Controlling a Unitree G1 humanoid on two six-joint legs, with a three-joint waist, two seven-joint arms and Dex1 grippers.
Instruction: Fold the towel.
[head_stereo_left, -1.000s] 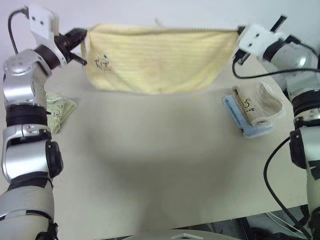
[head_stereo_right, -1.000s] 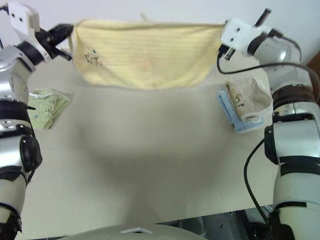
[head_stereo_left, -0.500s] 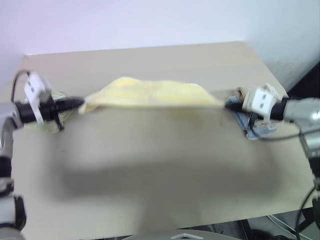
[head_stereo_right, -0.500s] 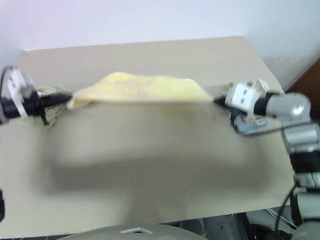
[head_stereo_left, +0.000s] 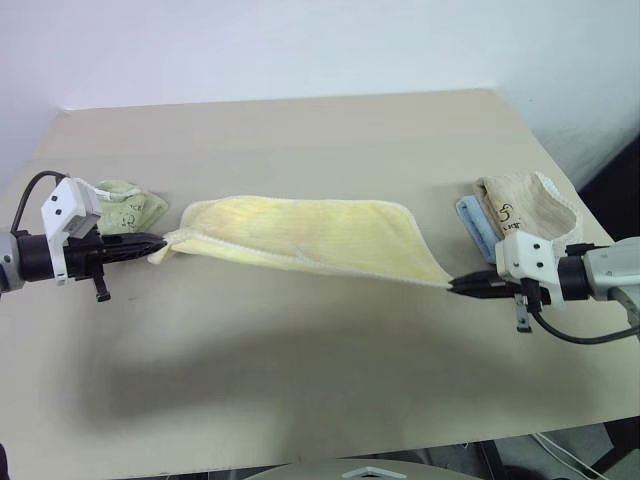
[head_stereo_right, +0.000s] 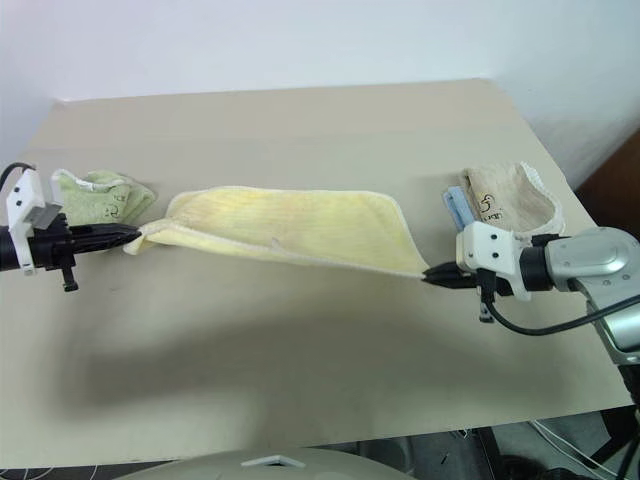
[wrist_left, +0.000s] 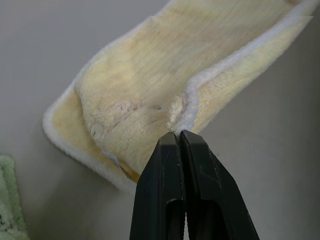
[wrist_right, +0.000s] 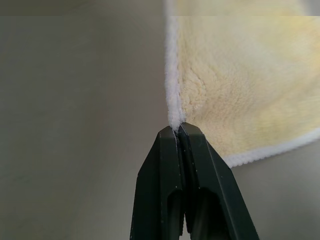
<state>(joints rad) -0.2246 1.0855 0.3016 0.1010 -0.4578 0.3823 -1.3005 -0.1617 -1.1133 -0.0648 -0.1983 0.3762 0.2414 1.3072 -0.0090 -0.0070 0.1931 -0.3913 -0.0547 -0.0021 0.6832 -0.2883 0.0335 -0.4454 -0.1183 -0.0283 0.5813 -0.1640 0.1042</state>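
Next, I release the pale yellow towel's held corner with my right gripper over its back corner (head_stereo_left: 415, 208) nearest the blue cloth.
The pale yellow towel (head_stereo_left: 300, 232) with whitish edging is stretched across the middle of the beige table (head_stereo_left: 300, 370), doubled over and sagging between two held corners. My left gripper (head_stereo_left: 158, 241) is shut on its left corner, just above the table. My right gripper (head_stereo_left: 452, 286) is shut on the right corner, lower and nearer the front edge. In the left wrist view the black fingers (wrist_left: 172, 165) pinch the white hem of the towel (wrist_left: 165, 90). In the right wrist view the fingers (wrist_right: 172, 160) clamp the corner of the towel (wrist_right: 240, 85).
A green folded towel (head_stereo_left: 125, 208) lies at the table's left, behind my left gripper. A tan-beige folded towel (head_stereo_left: 525, 208) on a blue cloth (head_stereo_left: 472, 225) sits at the right, behind my right gripper. A black cable (head_stereo_left: 580, 335) trails from the right wrist.
Both grippers have come down and back from head height, lowering the towel from a hanging spread to a low stretch just over the table. The camera view has also tilted.
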